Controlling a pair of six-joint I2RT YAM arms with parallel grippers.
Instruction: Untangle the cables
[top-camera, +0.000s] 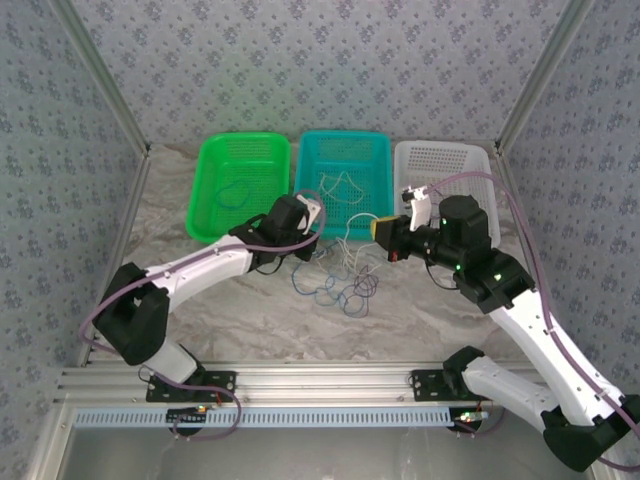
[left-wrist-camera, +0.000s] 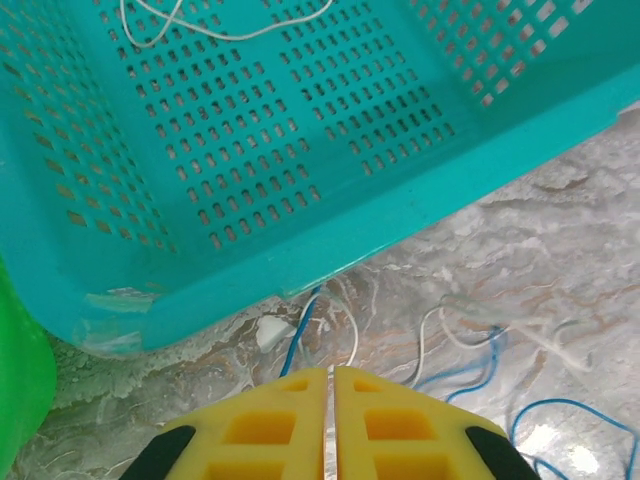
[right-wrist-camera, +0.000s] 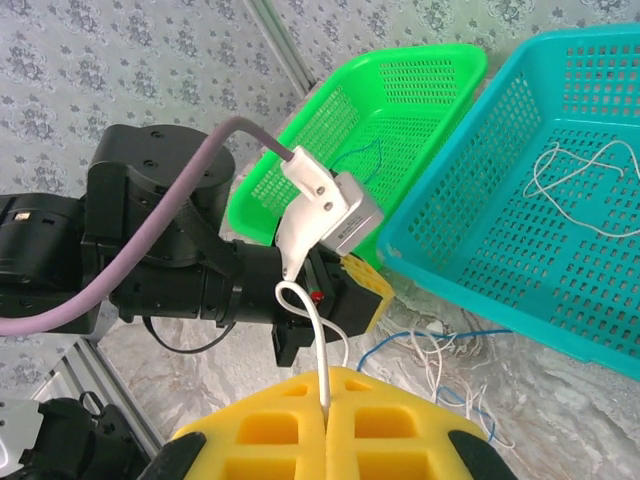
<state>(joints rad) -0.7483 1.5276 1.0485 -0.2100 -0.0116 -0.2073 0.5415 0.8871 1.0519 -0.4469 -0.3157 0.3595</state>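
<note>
The white cable from the robot's right gripper hangs into the tangle, so next the left gripper opens, takes that cable nearer the right gripper (top-camera: 358, 216) and pulls it taut.
A loose tangle of thin blue and white cables (top-camera: 338, 282) lies on the marble table in front of the teal basket (top-camera: 378, 205). My left gripper (left-wrist-camera: 331, 372) sits low over the tangle's near end, jaws shut to a hairline slit. A blue cable (left-wrist-camera: 300, 335) and a white loop (left-wrist-camera: 350, 330) run under its tips; whether either is pinched I cannot tell. My right gripper (right-wrist-camera: 328, 378) hovers opposite, shut on a white cable (right-wrist-camera: 312, 330) that loops up from between its fingers. From the right wrist view the left gripper (right-wrist-camera: 368, 292) shows at the teal basket's corner.
Three baskets stand in a row at the back: green (top-camera: 268, 150) holding a blue cable (top-camera: 237, 192), teal holding white cables (top-camera: 340, 185), and white (top-camera: 470, 160). Patterned walls close in the sides. The two wrists are close together above the tangle.
</note>
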